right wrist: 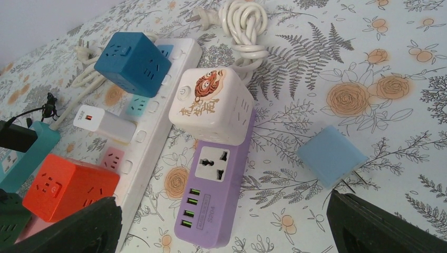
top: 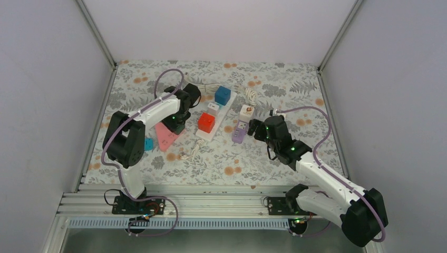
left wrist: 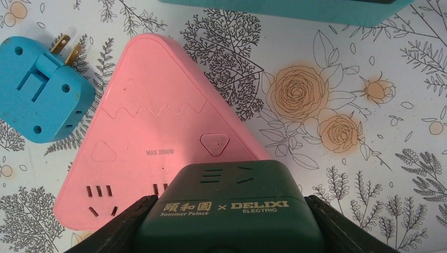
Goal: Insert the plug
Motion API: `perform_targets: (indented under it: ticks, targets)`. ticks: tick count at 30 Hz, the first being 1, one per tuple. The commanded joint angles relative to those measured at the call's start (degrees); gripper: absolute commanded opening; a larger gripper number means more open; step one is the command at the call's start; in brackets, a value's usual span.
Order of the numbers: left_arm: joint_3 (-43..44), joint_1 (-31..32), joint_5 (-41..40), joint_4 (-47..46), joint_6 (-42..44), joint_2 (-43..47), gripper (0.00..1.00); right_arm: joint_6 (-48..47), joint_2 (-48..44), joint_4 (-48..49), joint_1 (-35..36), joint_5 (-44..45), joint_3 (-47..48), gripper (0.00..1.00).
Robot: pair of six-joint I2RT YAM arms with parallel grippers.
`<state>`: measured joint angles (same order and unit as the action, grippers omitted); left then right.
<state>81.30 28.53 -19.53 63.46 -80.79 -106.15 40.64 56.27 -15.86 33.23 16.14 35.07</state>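
My left gripper has the dark green cube plug. It will let go of it on the pink power strip's corner [top: 177, 126] that faces the orange cube.
My left gripper [top: 176, 122] is shut on a dark green cube plug [left wrist: 229, 211] marked DELIXI, its fingers [left wrist: 117, 227] pressed to both sides. The plug stands over the near right corner of a pink triangular power strip [left wrist: 153, 132], next to two socket groups; whether its pins are in a socket is hidden. The pink strip also shows in the top view [top: 166, 138]. My right gripper [top: 256, 128] is open and empty, hovering well above the near end of a purple power strip [right wrist: 216, 195].
A blue adapter [left wrist: 39, 89] with bare prongs lies left of the pink strip. A white strip [right wrist: 153, 142] carries an orange cube [right wrist: 68, 184], a blue cube [right wrist: 132, 60] and a small white charger [right wrist: 103, 124]. A tiger-print cube [right wrist: 211, 108] sits on the purple strip; a light blue adapter [right wrist: 332, 155] lies right.
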Motion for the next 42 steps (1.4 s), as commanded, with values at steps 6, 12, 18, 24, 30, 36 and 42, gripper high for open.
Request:
perform_targets:
  ticks: [6, 12, 18, 24, 30, 36, 42]
  targets:
    - [-5.47, 1.64, 0.00, 0.20, -4.05, -6.39, 0.55, 1.50, -0.07, 0.83, -0.61, 0.83, -0.35, 1.00]
    - [-4.68, 1.70, -1.96, 3.09, -4.45, -9.73, 0.56, 1.68, -0.15, 0.74, -0.60, 1.01, -0.35, 1.00]
    - [-4.68, 1.70, -2.20, 3.48, -4.72, -12.43, 0.56, 1.72, -0.18, 0.73, -0.57, 1.15, -0.31, 1.00]
    - [-4.41, 1.72, -1.43, 2.90, -3.96, -12.86, 0.57, 1.42, -0.18, 0.53, -0.70, 1.54, -0.22, 1.00]
    - [-0.68, 1.71, -1.48, 3.84, -2.05, -8.97, 0.65, 1.24, -0.17, 0.45, -0.71, 1.62, -0.11, 1.00]
    - [7.05, 0.59, -6.22, 4.11, 4.58, -4.08, 0.95, 1.53, 0.40, -0.17, -0.75, 1.07, 0.70, 1.00]
    - [7.22, -0.11, -6.11, 1.14, 10.84, 4.12, 1.00, -0.88, 1.39, 0.45, -0.80, -1.68, 1.84, 1.00]
